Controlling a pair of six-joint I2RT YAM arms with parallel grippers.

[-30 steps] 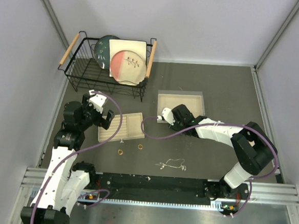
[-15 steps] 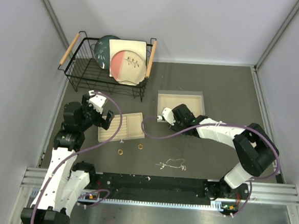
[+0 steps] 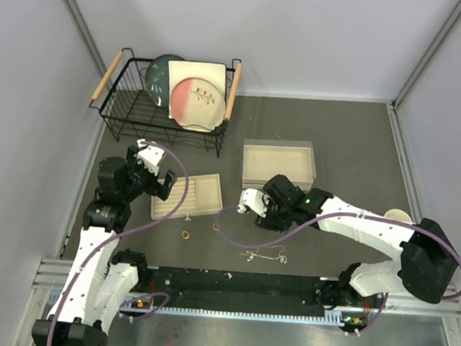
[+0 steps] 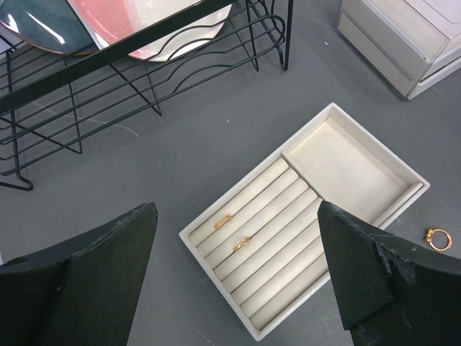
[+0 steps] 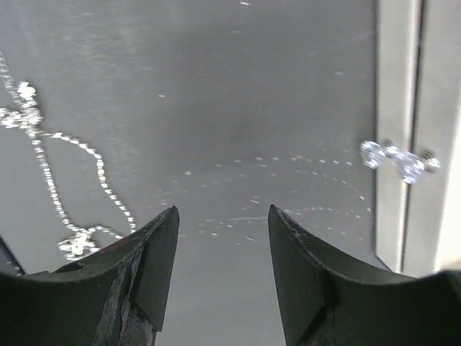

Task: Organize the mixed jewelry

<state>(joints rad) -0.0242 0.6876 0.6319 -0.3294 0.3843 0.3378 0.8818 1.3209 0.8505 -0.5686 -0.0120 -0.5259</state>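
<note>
The robot's right gripper should next move to the loose end (image 3: 241,254) of the silver chain nearest the beige tray and close there.
Two gold rings (image 4: 223,221) (image 4: 241,244) sit in the slots of the beige tray (image 3: 206,189). Two more rings (image 3: 186,235) (image 3: 216,227) lie on the mat in front of it; the left wrist view shows one ring (image 4: 438,238). A thin silver chain (image 3: 264,254) lies nearer the arm bases and appears as a chain (image 5: 43,144) in the right wrist view. Sparkling knobs are fixed to the front of a beige box. My left gripper (image 3: 160,182) (image 4: 236,209) hangs open above the tray. My right gripper (image 3: 248,208) (image 5: 222,209) is open and empty, low over the mat between beige box and chain.
A beige box (image 3: 279,162) stands behind my right gripper. At the back left, a black wire dish rack (image 3: 132,103) holds plates. A pale cup (image 3: 397,217) stands at the right. Grey walls close in the mat on three sides.
My right gripper has pulled away from the beige box toward the near left, up over the mat, and its jaws have widened. The left arm has not moved.
</note>
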